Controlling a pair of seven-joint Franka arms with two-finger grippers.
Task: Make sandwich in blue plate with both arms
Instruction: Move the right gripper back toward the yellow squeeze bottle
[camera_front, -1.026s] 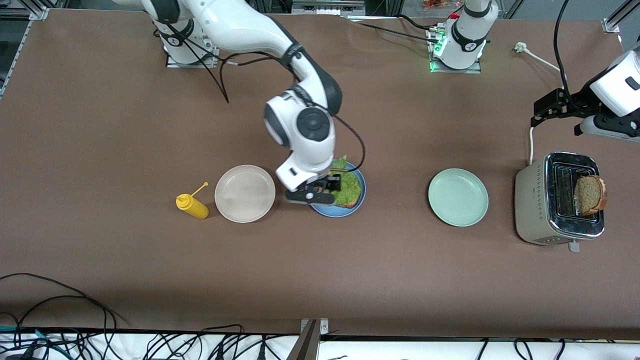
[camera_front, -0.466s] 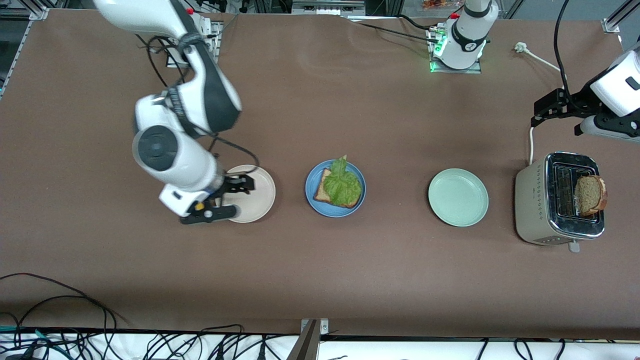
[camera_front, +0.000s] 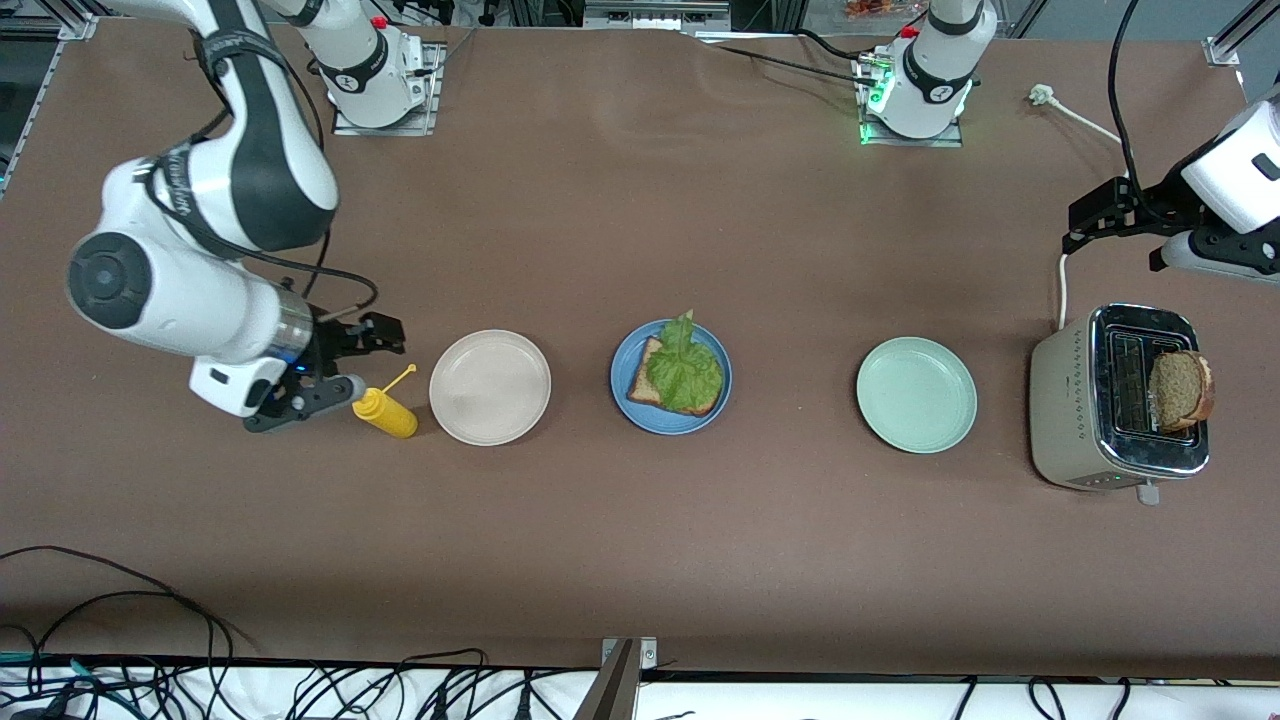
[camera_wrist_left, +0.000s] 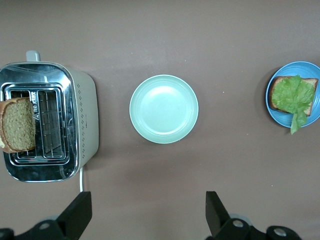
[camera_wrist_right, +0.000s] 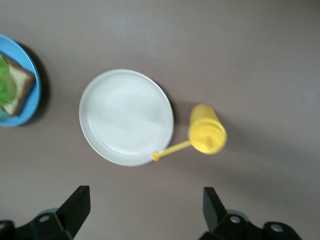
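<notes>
Next, I close my right gripper on the lower part of the body of the yellow bottle (camera_front: 391, 415) (camera_wrist_right: 202, 114), well below its cap, where it is beside the beige plate.
The blue plate (camera_front: 622, 359) sits mid-table and holds one brown bread slice (camera_front: 643, 381) with a frilly green lettuce leaf (camera_front: 685, 370) on top. A second bread slice (camera_front: 1180, 388) stands up out of the toaster (camera_front: 1075, 410). My right gripper (camera_front: 350, 362) hangs open and empty over the table beside the yellow bottle (camera_front: 385, 412). Its wrist view shows the blue plate (camera_wrist_right: 30, 65) at the picture's edge. My left gripper (camera_front: 1120, 235) waits open and empty over the table by the toaster's cord. Its wrist view shows the toaster's bread slice (camera_wrist_left: 17, 131) and the lettuce (camera_wrist_left: 292, 97).
A beige plate (camera_front: 490, 387) lies between the yellow bottle and the blue plate. A pale green plate (camera_front: 916, 394) lies between the blue plate and the toaster. A white cord and plug (camera_front: 1075, 118) run from the toaster toward the left arm's base.
My right arm has swung from over the blue plate past the beige plate to the yellow bottle, leaving the lettuce on the bread. The left arm has not moved.
</notes>
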